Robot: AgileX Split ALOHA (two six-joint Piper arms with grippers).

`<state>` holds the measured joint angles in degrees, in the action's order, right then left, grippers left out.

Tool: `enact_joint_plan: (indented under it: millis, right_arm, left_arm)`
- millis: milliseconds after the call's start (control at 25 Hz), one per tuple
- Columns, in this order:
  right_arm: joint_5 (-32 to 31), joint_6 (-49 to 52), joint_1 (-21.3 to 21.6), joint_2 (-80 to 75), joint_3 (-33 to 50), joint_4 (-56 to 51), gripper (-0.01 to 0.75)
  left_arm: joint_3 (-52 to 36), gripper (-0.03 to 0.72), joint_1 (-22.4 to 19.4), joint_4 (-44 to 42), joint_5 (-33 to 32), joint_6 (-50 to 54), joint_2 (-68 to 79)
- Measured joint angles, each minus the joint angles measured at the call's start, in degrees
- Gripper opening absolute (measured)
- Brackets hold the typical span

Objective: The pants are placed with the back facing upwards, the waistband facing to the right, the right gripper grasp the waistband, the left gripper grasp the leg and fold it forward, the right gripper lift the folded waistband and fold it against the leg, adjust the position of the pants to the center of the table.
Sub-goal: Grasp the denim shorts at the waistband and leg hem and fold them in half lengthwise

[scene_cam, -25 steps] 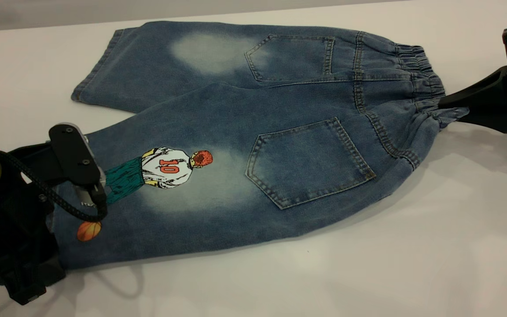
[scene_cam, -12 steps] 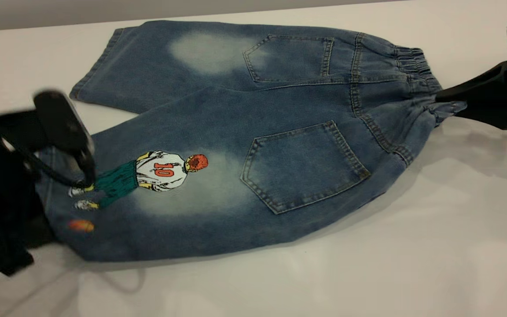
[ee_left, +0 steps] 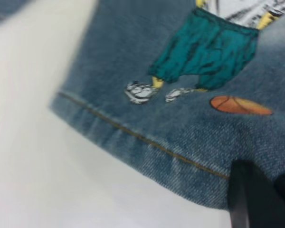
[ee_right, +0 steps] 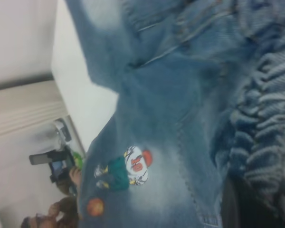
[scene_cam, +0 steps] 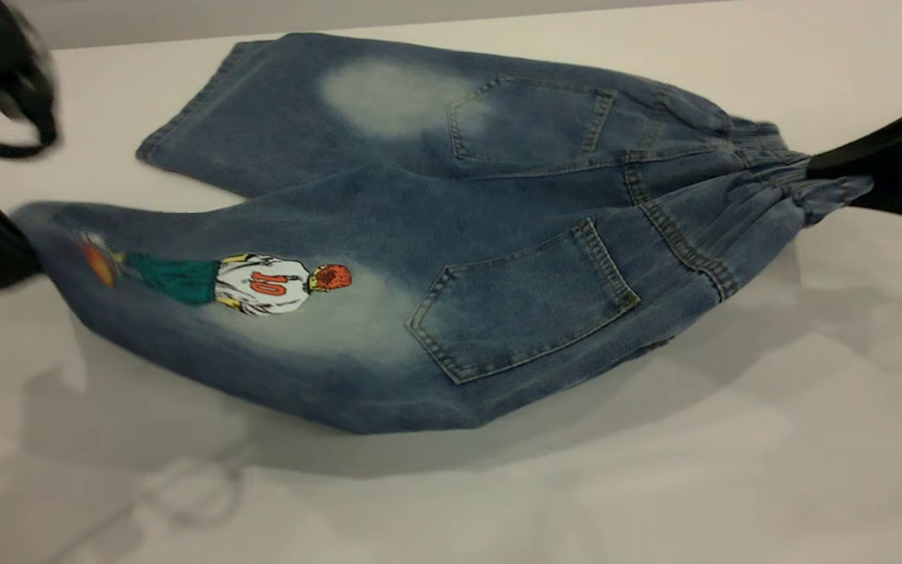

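The robot's left gripper needs to release the near leg's hem, which now hangs raised, on the far corner of the far leg's hem [scene_cam: 267, 55].
Blue denim pants [scene_cam: 420, 204] lie back side up, with two back pockets showing and a cartoon player print [scene_cam: 255, 282] on the near leg. The elastic waistband [scene_cam: 764, 157] points right, and my right gripper [scene_cam: 838, 176] is shut on its bunched edge, holding it above the table. In the right wrist view the gathered waistband [ee_right: 266, 128] runs into the dark fingers [ee_right: 237, 204]. My left gripper [scene_cam: 9, 251] is shut on the near leg's hem [ee_left: 133, 135], which hangs raised at the far left. One dark finger [ee_left: 249, 199] presses on the hem. The far leg [scene_cam: 263, 117] rests flat.
The white table [scene_cam: 654, 470] stretches in front of the pants, with their shadow falling on it. Its far edge [scene_cam: 146, 35] runs just behind the far leg. A dark cable loop [scene_cam: 20, 102] of the left arm hangs at the upper left.
The left gripper has risen and drawn back leftward with the near leg's hem. The right gripper has lifted the waistband. The near half of the pants now hangs above the table.
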<state>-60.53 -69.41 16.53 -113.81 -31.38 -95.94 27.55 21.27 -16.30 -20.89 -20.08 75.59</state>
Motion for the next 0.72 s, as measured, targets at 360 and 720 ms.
enact_joint_plan:
  millis: [360, 720]
  right_arm:
    - [-0.42, 4.58, 0.0, 13.62, 7.65, -3.47, 0.046]
    - [3.24, 8.7, 0.0, 13.71, 4.51, -3.92, 0.046]
  left_arm:
    - [3.55, 0.034, -0.11, -18.91, -0.01, 14.84, -13.07]
    - [11.52, 0.034, -3.45, -51.6, 4.68, 44.67, -0.45]
